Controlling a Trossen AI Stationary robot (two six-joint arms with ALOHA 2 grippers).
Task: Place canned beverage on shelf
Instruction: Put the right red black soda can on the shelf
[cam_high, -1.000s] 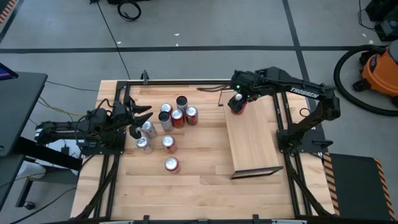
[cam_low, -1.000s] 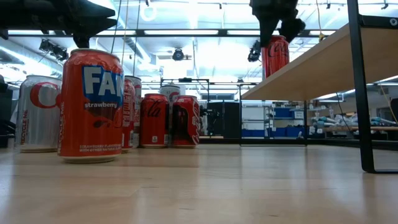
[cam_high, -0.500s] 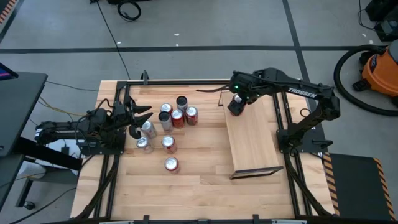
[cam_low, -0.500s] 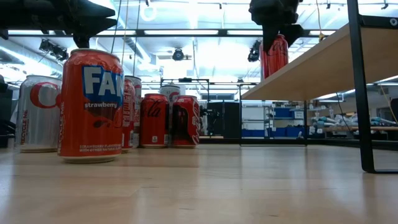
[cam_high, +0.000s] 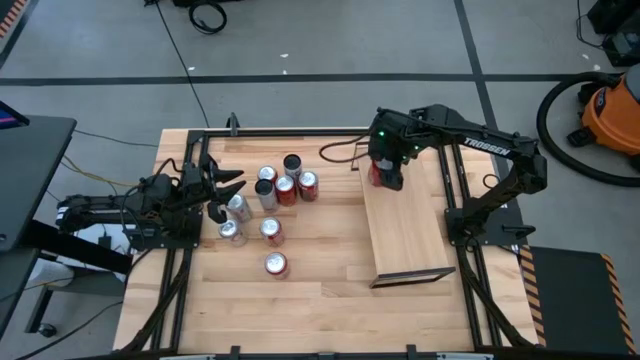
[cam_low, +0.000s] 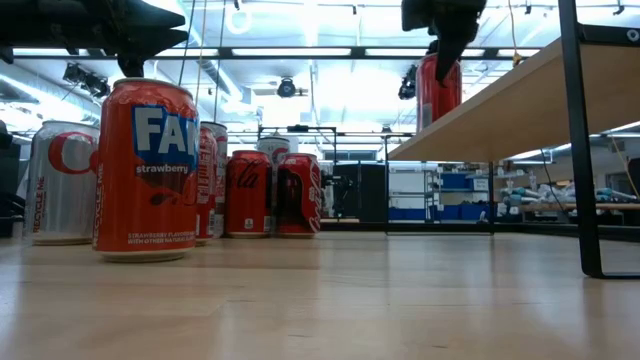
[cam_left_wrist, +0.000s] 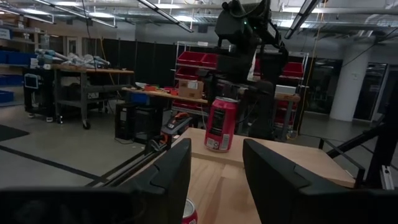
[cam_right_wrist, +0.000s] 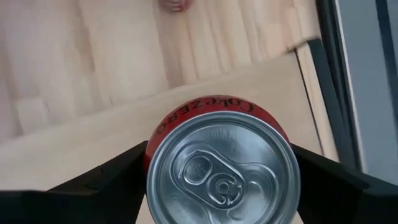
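My right gripper will regrip the red can, which stands by the shelf's edge facing the other cans, and move it to the shelf's far rail-side corner (cam_high: 414, 161).
A red can (cam_right_wrist: 221, 177) stands upright on the far end of the light-wood shelf (cam_high: 405, 225), also seen in the low view (cam_low: 438, 92) and the left wrist view (cam_left_wrist: 221, 124). My right gripper (cam_high: 385, 165) hangs over it pointing down, one finger on each side of the can's top. My left gripper (cam_left_wrist: 214, 168) waits open at the table's left side (cam_high: 215, 185), level, with nothing between its fingers. My right gripper has the red can's upper side wall (cam_right_wrist: 157, 134) between its two fingers (cam_right_wrist: 106, 180), one on each opposite side. It comes from above, pointing steeply down. The can stands upright with its base on the shelf's far end (cam_left_wrist: 217, 149).
Several cans (cam_high: 270, 200) stand on the plank tabletop between the two arms; an orange strawberry can (cam_low: 145, 170) stands nearest the low camera. The shelf's near part (cam_high: 410, 255) is bare board. Black rails (cam_high: 455, 200) run along the table's sides.
My right gripper has stayed over the shelf's far end and rolled about its pointing line. Its widely spread fingers have closed in on the can's top. The can still stands upright.
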